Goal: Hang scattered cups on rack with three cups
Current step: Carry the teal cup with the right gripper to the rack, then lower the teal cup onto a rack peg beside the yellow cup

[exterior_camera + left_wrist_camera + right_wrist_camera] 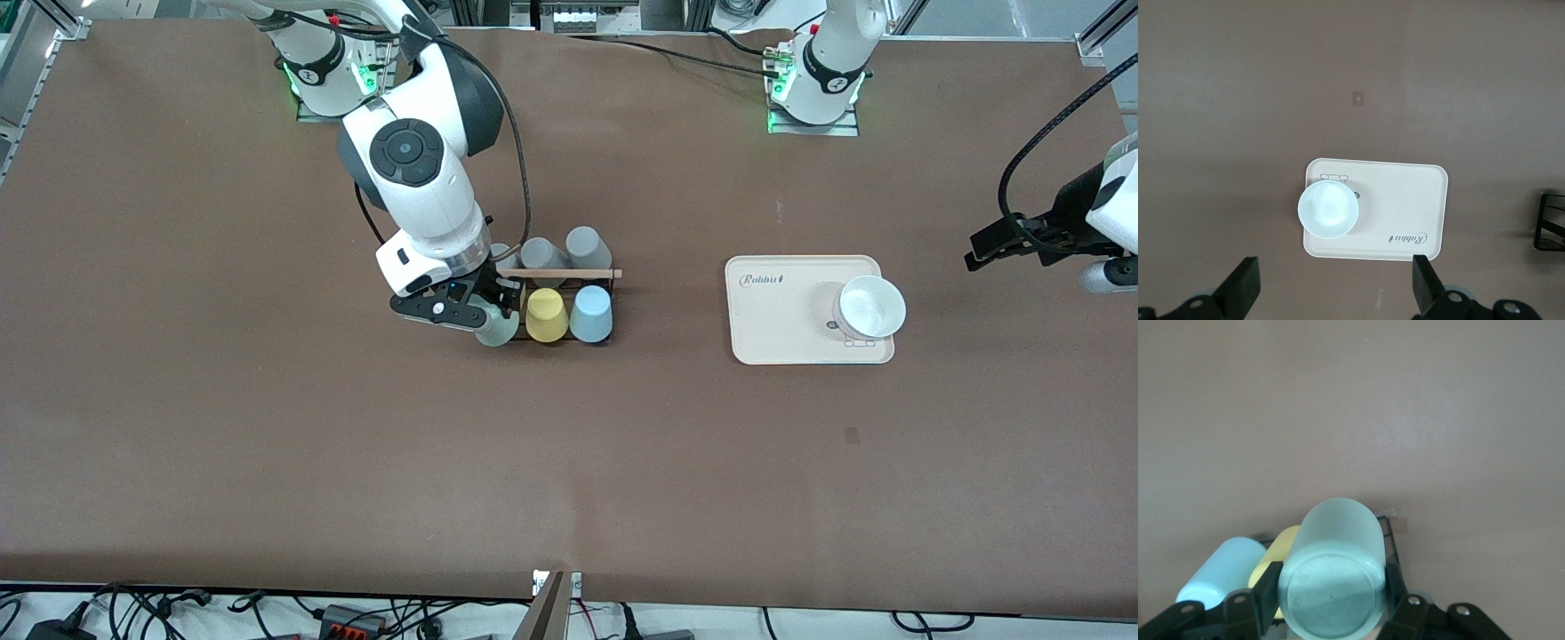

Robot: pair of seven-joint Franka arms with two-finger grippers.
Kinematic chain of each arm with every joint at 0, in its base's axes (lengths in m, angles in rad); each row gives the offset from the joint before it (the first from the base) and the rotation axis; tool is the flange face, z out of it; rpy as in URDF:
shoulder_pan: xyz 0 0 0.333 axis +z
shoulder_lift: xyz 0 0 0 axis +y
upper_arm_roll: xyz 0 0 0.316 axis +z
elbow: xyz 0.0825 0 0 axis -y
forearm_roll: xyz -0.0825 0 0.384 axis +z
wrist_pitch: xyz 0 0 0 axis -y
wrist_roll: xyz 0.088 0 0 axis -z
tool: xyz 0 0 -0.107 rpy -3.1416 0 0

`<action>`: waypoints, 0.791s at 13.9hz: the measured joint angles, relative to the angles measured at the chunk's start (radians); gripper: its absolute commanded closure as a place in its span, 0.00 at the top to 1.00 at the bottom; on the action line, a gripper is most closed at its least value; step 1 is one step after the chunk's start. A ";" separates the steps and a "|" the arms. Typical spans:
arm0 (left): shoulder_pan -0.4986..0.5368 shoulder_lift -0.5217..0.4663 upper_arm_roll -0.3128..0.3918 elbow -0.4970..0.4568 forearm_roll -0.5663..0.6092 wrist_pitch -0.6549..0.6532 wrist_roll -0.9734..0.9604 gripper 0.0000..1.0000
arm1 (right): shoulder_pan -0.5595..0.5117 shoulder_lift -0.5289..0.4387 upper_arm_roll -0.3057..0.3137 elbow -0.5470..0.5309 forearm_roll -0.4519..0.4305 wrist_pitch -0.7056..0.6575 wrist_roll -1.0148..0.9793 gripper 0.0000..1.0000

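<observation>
My right gripper has the pale sage green cup. It will put the cup down on the rack's end (501, 318) (1340, 553) beside the yellow cup.
The black wire rack (613, 288) with a wooden rod (569, 273) stands mid-table toward the right arm's end. On its row nearer the front camera a yellow cup (546, 316) and the light blue cup (591, 314) sit upside down. My right gripper (484, 311) is shut on the pale sage green cup (498, 327) at the rack's end, beside the yellow cup. In the right wrist view the fingers (1265, 590) press both sides of the green cup (1331, 580); whether it sits on a peg is hidden. My left gripper (996, 244) waits open and empty over the table's left-arm end (1335, 287).
Three grey cups (542, 255) (587, 243) sit upside down on the rack's row farther from the front camera. A cream tray (773, 329) holds a white bowl (871, 307) toward the left arm's end; both show in the left wrist view, tray (1405, 200) and bowl (1328, 209).
</observation>
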 measured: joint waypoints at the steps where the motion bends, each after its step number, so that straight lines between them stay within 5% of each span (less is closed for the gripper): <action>1: 0.000 0.000 0.000 0.000 0.000 0.001 0.000 1.00 | 0.003 0.000 0.000 0.000 0.004 -0.005 0.000 0.07; 11: 0.000 0.000 -0.002 0.000 0.000 0.017 0.000 1.00 | 0.006 0.004 -0.001 -0.004 0.004 -0.087 0.000 0.07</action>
